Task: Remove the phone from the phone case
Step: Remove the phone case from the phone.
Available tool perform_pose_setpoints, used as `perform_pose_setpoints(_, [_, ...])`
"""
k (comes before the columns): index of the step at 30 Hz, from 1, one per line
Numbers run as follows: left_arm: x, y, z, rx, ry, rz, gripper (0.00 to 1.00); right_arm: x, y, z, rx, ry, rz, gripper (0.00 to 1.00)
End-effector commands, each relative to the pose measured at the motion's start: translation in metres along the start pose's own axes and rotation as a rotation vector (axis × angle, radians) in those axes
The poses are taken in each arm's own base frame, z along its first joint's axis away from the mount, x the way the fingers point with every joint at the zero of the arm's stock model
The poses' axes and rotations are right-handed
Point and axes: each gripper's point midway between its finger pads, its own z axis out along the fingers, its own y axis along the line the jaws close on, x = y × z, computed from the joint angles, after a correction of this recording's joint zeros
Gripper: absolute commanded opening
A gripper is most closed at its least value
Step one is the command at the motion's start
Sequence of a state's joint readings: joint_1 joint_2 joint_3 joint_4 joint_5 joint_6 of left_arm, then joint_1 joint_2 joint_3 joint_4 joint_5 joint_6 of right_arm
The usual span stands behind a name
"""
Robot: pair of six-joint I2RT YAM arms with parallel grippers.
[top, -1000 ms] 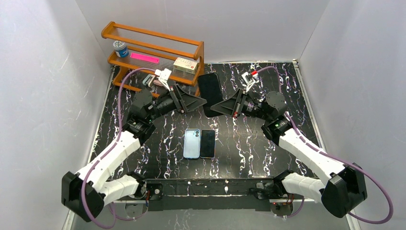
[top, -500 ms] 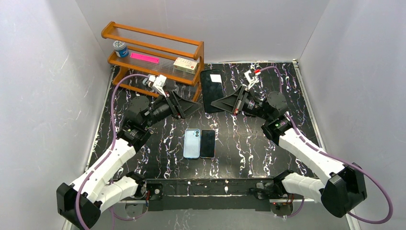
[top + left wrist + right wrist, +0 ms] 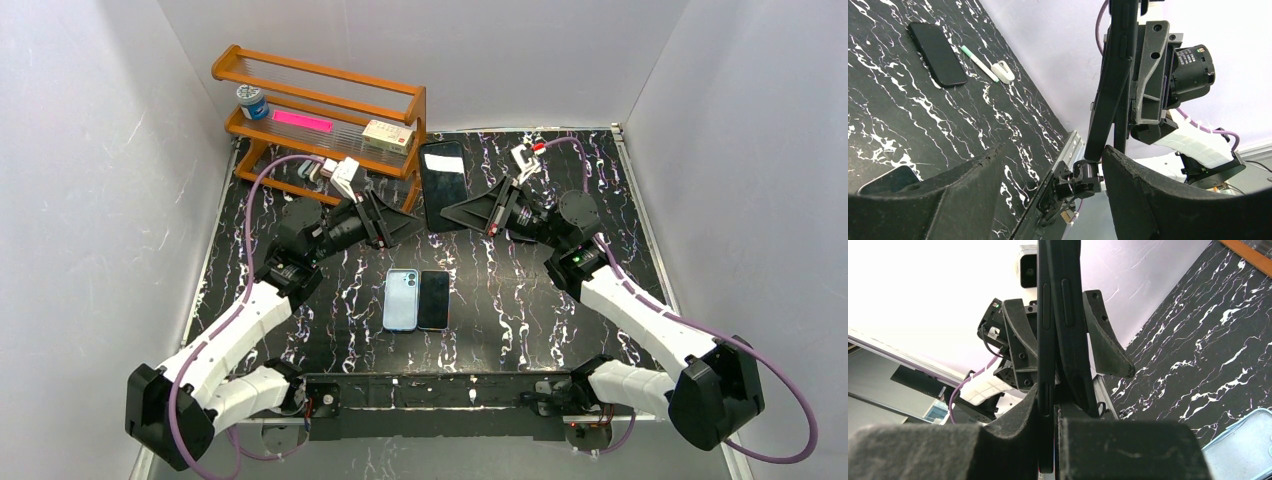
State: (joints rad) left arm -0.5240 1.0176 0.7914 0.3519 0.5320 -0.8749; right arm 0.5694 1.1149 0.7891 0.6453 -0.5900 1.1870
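I should pinch that loose end (image 3: 1096, 147) with my left gripper and pull it off, as my right gripper clamps the phone and the lower end of the phone case splays free.
My right gripper (image 3: 449, 214) is shut on the lower edge of the black phone (image 3: 443, 183) in its phone case, holding it on edge above the far middle of the table. Seen edge-on in the right wrist view, two dark slabs stand between the jaws (image 3: 1053, 415). The left slab (image 3: 1045, 340) is clamped. The right slab (image 3: 1070, 340) splays away at its lower end. I cannot tell which slab is the phone. My left gripper (image 3: 405, 222) is open just left of it, touching nothing; its fingers (image 3: 1168, 200) frame the phone's edge (image 3: 1113, 75).
A blue phone (image 3: 401, 299) and a black phone (image 3: 434, 299) lie side by side at the table's middle. A wooden rack (image 3: 320, 110) with small items stands far left. The left wrist view shows another black phone (image 3: 937, 54), a pen (image 3: 979, 63) and a small white piece (image 3: 1003, 72).
My left gripper has opened, let go of the held phone and drawn back to the left. The right gripper has carried the phone slightly farther away.
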Motion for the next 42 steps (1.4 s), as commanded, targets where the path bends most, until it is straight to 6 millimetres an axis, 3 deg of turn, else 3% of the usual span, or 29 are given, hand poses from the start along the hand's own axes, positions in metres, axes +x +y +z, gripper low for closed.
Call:
perform_pose_setpoints(1, [0.005, 0.000, 0.003, 0.022, 0.012, 0.005, 0.68, -0.019, 0.040, 0.001, -0.129, -0.059, -0.093, 0.01])
perform_pose_setpoints(7, [0.001, -0.011, 0.009, 0.064, 0.006, -0.006, 0.68, -0.017, 0.035, 0.003, -0.125, -0.040, -0.090, 0.01])
perform_pose_setpoints(10, [-0.006, -0.019, 0.014, 0.099, -0.012, -0.013, 0.61, -0.012, 0.029, 0.006, -0.120, -0.012, -0.079, 0.01])
perform_pose_setpoints(19, [-0.029, -0.026, 0.029, 0.109, -0.065, 0.000, 0.25, -0.001, 0.018, 0.007, -0.100, 0.054, -0.058, 0.01])
perform_pose_setpoints(23, [-0.037, -0.020, 0.035, 0.082, -0.096, -0.004, 0.01, 0.003, 0.015, 0.005, -0.085, 0.075, -0.051, 0.01])
perform_pose_setpoints(33, [-0.064, 0.012, 0.038, -0.099, -0.232, 0.039, 0.00, 0.022, -0.001, -0.004, -0.008, 0.149, 0.002, 0.01])
perform_pose_setpoints(42, [-0.066, 0.066, 0.022, -0.351, -0.233, 0.106, 0.00, 0.037, -0.018, -0.017, 0.083, 0.176, 0.037, 0.01])
